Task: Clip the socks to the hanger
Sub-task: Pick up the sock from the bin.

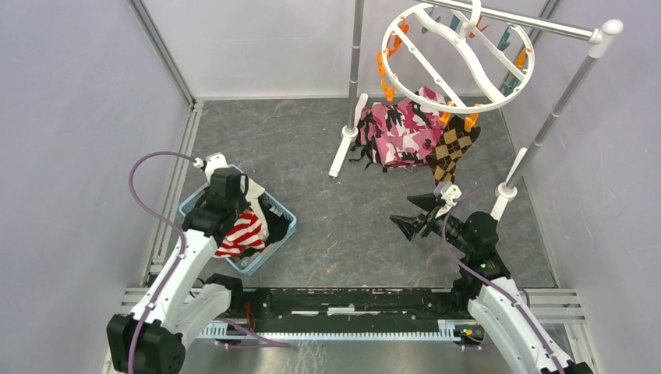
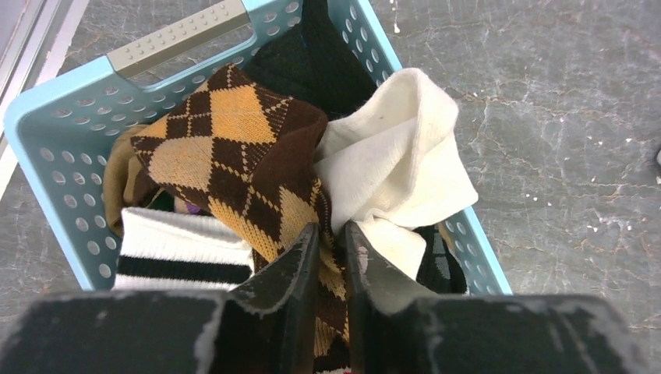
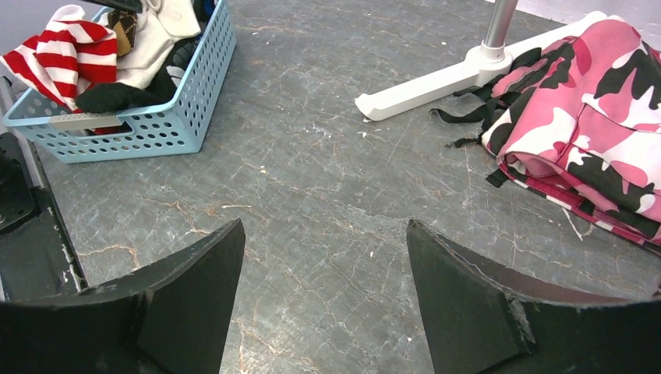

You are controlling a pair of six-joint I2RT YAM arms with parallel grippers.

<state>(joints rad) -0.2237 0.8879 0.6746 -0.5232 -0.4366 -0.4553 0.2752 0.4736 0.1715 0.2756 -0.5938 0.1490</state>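
Observation:
The argyle sock is pinched at its middle by my left gripper, beside the white cloth. Next, I open that gripper and take the sock near its cuff [image 2: 331,354] before lifting.
A brown-and-tan argyle sock [image 2: 234,148] lies on top of the pile in the blue basket [image 2: 47,132]. My left gripper [image 2: 331,230] reaches down into the basket and is shut on a fold of that sock. Beside it lie a white sock with black stripes [image 2: 179,253] and a red-and-white striped sock [image 1: 240,234]. The round white hanger [image 1: 385,43] hangs from the rail at the back right, and another argyle sock [image 1: 452,148] dangles from one of its orange pins. My right gripper [image 1: 409,214] hovers open over bare table, below the hanger.
A plain white cloth [image 2: 397,156] drapes over the basket's right side. A pink camouflage backpack [image 1: 397,132] lies on the table under the hanger. The silver rail's poles [image 1: 546,132] and white feet [image 1: 343,144] stand around it. Walls close in left and right.

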